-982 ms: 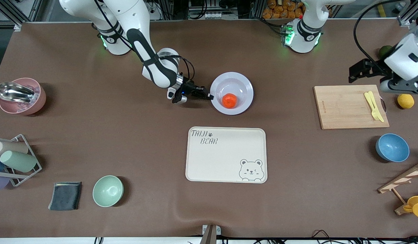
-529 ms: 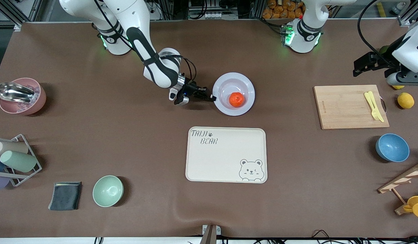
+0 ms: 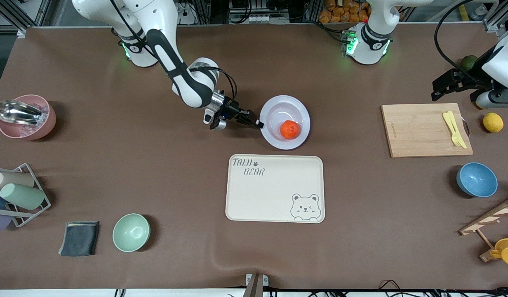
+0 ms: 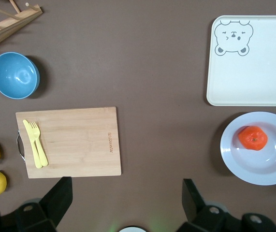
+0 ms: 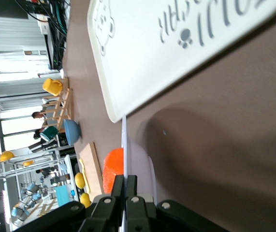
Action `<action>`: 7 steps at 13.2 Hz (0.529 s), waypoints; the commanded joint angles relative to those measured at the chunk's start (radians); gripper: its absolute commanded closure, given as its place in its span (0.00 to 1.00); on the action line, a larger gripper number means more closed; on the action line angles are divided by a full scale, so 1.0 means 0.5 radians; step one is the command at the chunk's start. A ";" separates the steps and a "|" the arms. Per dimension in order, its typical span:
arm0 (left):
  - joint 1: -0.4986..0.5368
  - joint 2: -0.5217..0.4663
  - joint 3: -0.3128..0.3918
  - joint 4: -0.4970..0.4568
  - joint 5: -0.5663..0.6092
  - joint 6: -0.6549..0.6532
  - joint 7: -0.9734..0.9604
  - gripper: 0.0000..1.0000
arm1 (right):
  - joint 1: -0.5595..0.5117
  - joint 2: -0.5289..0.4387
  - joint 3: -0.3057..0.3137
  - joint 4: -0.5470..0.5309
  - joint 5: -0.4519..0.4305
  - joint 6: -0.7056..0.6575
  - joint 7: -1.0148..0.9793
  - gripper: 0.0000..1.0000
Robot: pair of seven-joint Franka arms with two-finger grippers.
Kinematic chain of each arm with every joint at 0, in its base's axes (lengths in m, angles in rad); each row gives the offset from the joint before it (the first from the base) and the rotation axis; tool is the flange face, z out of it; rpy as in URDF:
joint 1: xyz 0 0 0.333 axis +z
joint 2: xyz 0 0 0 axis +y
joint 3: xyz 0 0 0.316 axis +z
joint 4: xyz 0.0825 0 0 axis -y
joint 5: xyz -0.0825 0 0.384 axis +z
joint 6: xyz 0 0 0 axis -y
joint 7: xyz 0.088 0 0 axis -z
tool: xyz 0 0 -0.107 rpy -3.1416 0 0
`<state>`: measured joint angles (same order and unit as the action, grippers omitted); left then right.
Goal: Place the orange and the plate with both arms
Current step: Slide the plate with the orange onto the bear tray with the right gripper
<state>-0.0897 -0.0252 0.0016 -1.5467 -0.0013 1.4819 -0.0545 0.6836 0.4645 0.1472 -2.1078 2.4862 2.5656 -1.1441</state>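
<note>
I should use my right gripper to set the white plate with the orange down mid-tray, between the cream tray's lettering and bear drawing [image 3: 280,178] [image 5: 138,39].
The white plate [image 3: 294,111] sits mid-table, just farther from the front camera than the cream tray [image 3: 274,188]. The orange [image 3: 289,129] lies in it, on the side toward the tray. My right gripper [image 3: 258,123] is shut on the plate's rim at the edge toward the right arm's end. In the right wrist view the thin plate rim [image 5: 124,145] runs between the closed fingers [image 5: 131,187], with the orange [image 5: 112,166] beside it. My left gripper [image 3: 437,91] is open and empty, high over the table near the cutting board [image 3: 426,130]. The left wrist view shows the plate [image 4: 234,150] and orange [image 4: 253,137].
Yellow cutlery [image 3: 453,128] lies on the cutting board. Two lemons [image 3: 492,122] and a dark green fruit [image 3: 468,62] lie at the left arm's end, with a blue bowl [image 3: 476,179]. A pale green bowl [image 3: 131,232], grey cloth [image 3: 79,238], cup rack [image 3: 15,195] and pink bowl [image 3: 24,117] stand at the right arm's end.
My right gripper has dragged the plate toward the tray and the left arm's end. The orange moved along with the plate, shifting only slightly in it. My left gripper has drawn back away from the cutting board.
</note>
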 commanded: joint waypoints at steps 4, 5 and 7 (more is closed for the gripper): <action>0.014 -0.042 -0.009 -0.014 -0.034 0.024 0.017 0.00 | -0.149 0.003 0.000 0.275 0.136 0.017 0.113 1.00; 0.014 -0.039 -0.009 -0.014 -0.037 0.024 0.017 0.00 | -0.198 0.058 0.000 0.352 0.133 0.017 0.110 1.00; 0.014 -0.039 -0.009 -0.014 -0.040 0.027 0.017 0.00 | -0.272 0.169 -0.003 0.457 0.121 0.014 0.083 1.00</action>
<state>-0.0900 -0.0264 0.0011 -1.5457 -0.0013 1.4898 -0.0544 0.5804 0.4785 0.1344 -1.9493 2.5146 2.5700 -1.0852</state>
